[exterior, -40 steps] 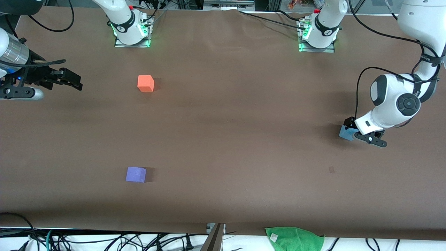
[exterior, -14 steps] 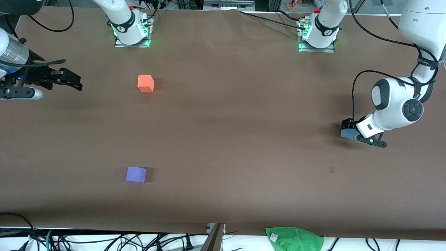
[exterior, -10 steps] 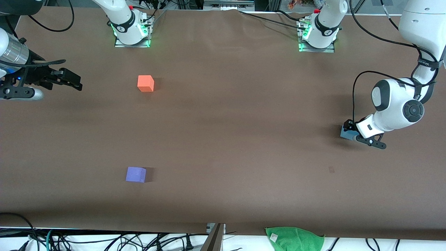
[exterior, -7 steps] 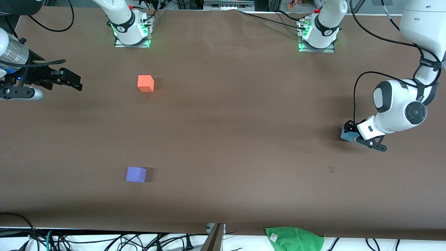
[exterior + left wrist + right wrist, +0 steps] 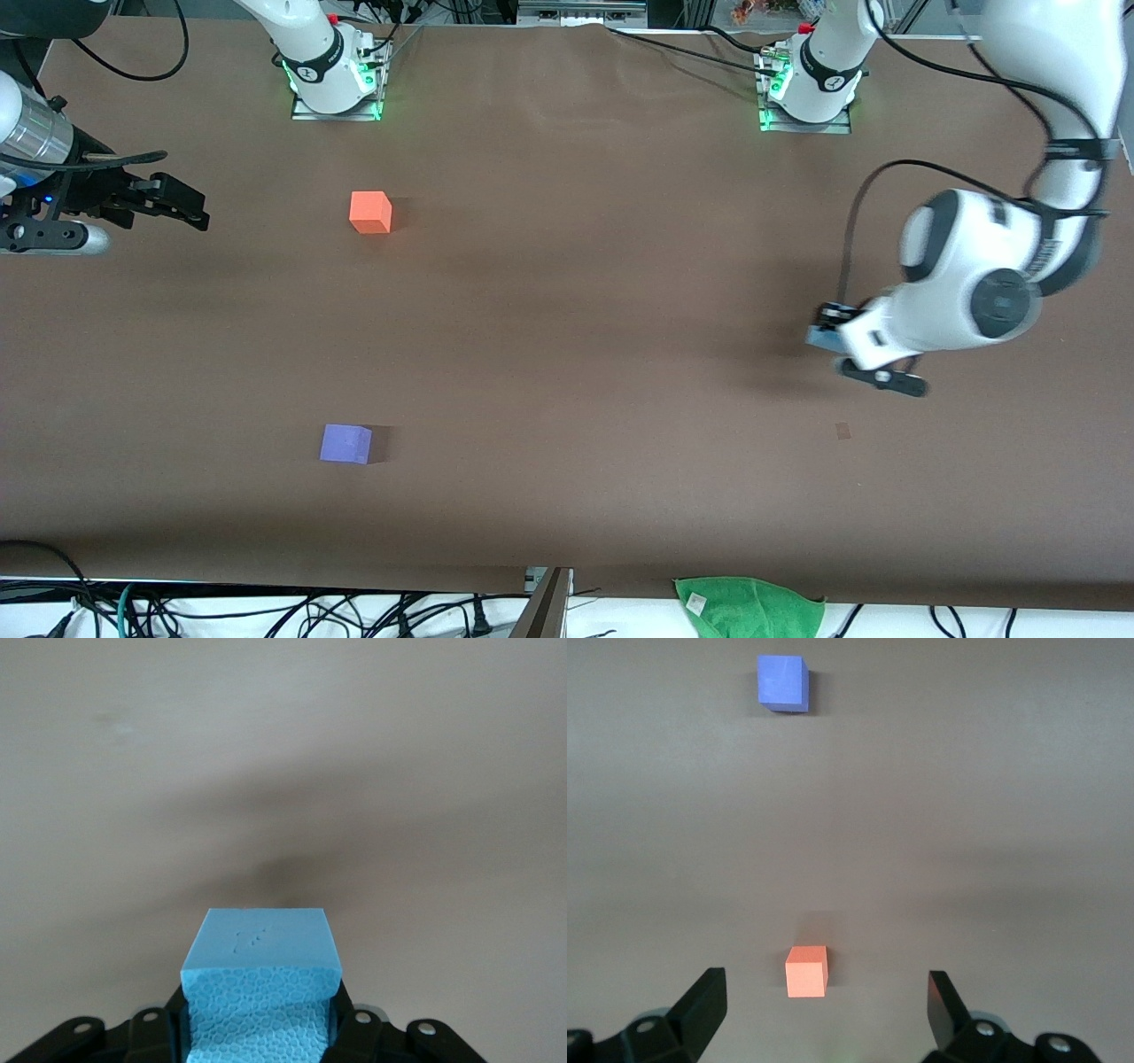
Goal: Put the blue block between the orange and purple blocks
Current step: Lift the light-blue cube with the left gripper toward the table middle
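I need to set the blue block down with my left gripper on the bare middle of the table (image 5: pixel 568 329).
My left gripper (image 5: pixel 855 350) is shut on the sky-blue block (image 5: pixel 821 338) and holds it above the table toward the left arm's end; the block fills the space between the jaws in the left wrist view (image 5: pixel 261 979). The orange block (image 5: pixel 370 213) rests on the table near the right arm's base. The violet-purple block (image 5: pixel 345 444) lies nearer to the front camera than the orange one. Both also show in the right wrist view, orange (image 5: pixel 806 972) and purple (image 5: pixel 782 682). My right gripper (image 5: pixel 182 206) is open and empty, waiting at the right arm's end of the table.
A green cloth (image 5: pixel 749 605) lies off the table's front edge. Cables run along that edge and near both arm bases (image 5: pixel 335 80). A small dark mark (image 5: pixel 842 431) is on the brown table surface.
My left gripper has risen off the table with the blue block in it and moved toward the table's middle. The right arm and the other two blocks have not moved.
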